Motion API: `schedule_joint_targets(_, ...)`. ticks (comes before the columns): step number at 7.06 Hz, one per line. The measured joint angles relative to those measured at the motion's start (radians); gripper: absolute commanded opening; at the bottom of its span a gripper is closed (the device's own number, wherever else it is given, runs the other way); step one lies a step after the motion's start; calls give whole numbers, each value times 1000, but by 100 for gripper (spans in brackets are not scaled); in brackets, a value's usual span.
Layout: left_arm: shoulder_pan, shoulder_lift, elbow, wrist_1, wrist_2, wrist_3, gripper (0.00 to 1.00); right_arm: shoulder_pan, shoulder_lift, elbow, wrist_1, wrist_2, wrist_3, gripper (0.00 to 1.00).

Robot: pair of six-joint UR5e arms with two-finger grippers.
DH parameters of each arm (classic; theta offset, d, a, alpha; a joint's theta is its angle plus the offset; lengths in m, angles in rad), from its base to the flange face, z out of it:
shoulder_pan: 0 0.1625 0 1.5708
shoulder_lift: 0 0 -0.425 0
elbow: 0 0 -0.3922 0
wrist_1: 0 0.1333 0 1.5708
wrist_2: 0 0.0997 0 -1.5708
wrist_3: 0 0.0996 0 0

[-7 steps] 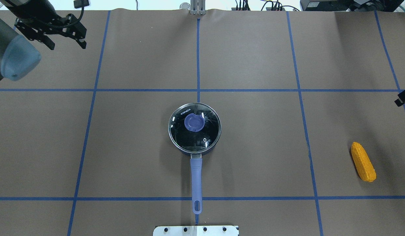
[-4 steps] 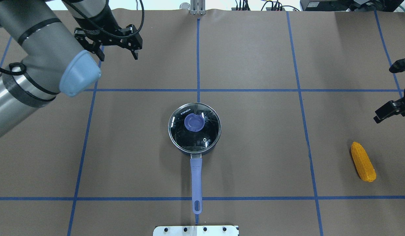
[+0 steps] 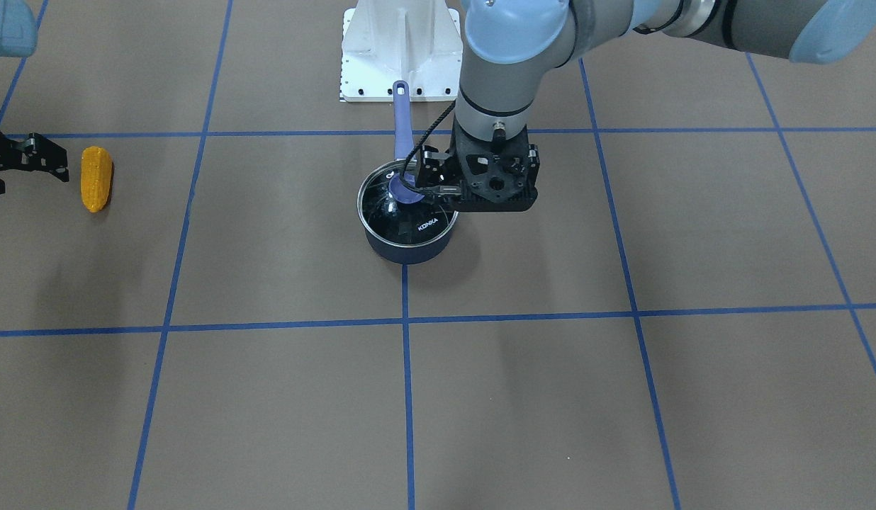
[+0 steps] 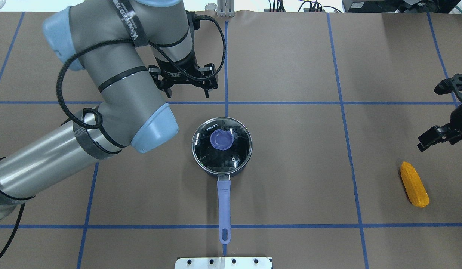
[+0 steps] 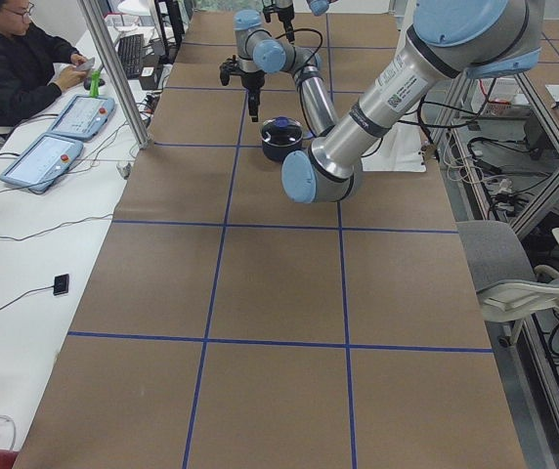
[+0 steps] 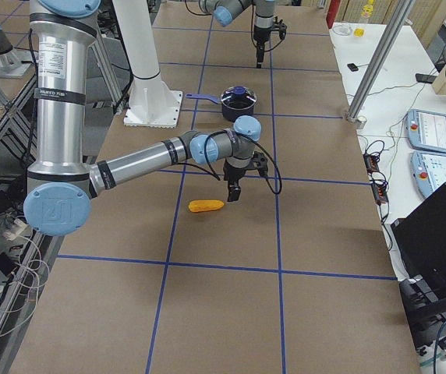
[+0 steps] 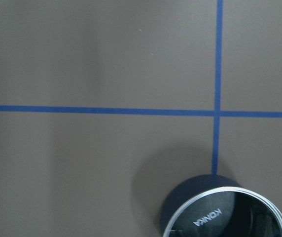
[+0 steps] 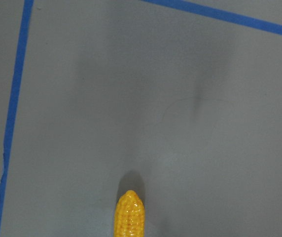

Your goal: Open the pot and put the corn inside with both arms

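My left gripper is to close on the purple knob [image 3: 405,190] of the pot's glass lid, because the pot has to be opened for the corn.
The pot [image 4: 224,200] stands at the table's centre with its purple-blue handle toward the robot; its dark wall shows in the front view [image 3: 408,249]. The round glass lid [image 4: 221,146] with a purple knob is on it. My left gripper [image 4: 187,92] is open and empty, raised just beyond the pot and slightly to its left. The corn [image 4: 414,184] lies on the table at the right, but at the left in the front view [image 3: 96,178]. My right gripper [image 4: 437,114] is open and empty, just beyond the corn. The right wrist view shows the corn's tip [image 8: 128,213].
The white robot base plate [image 4: 223,262] sits at the near edge behind the pot handle. Blue tape lines grid the brown table. An operator [image 5: 16,59] sits with tablets at the far side table, beside metal posts [image 5: 113,68].
My left arm has swung in from the far left corner to just beyond the pot. My right gripper has come in from the right edge, nearer the corn. Pot, lid and corn have not moved.
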Motion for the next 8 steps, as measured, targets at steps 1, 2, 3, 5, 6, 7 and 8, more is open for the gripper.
schedule_joint_targets(1,29,-5,14,-32,6,-16,99,-20,-30,5,45,-2,29,100)
schedule_joint_targets(2,51,-5,27,-65,7,-33,99,-48,-54,5,95,-6,64,100)
schedule_joint_targets(3,69,-5,43,-98,8,-46,99,-80,-65,5,124,-10,93,100)
schedule_joint_targets(5,101,-4,69,-140,8,-67,99,-118,-70,3,141,-12,112,100)
schedule_joint_targets(6,115,-4,79,-146,9,-73,99,-127,-70,3,142,-12,113,100)
schedule_joint_targets(7,124,-3,88,-151,9,-77,99,-132,-70,2,143,-12,114,100)
schedule_joint_targets(8,131,0,98,-164,10,-79,99,-134,-69,2,143,-12,114,100)
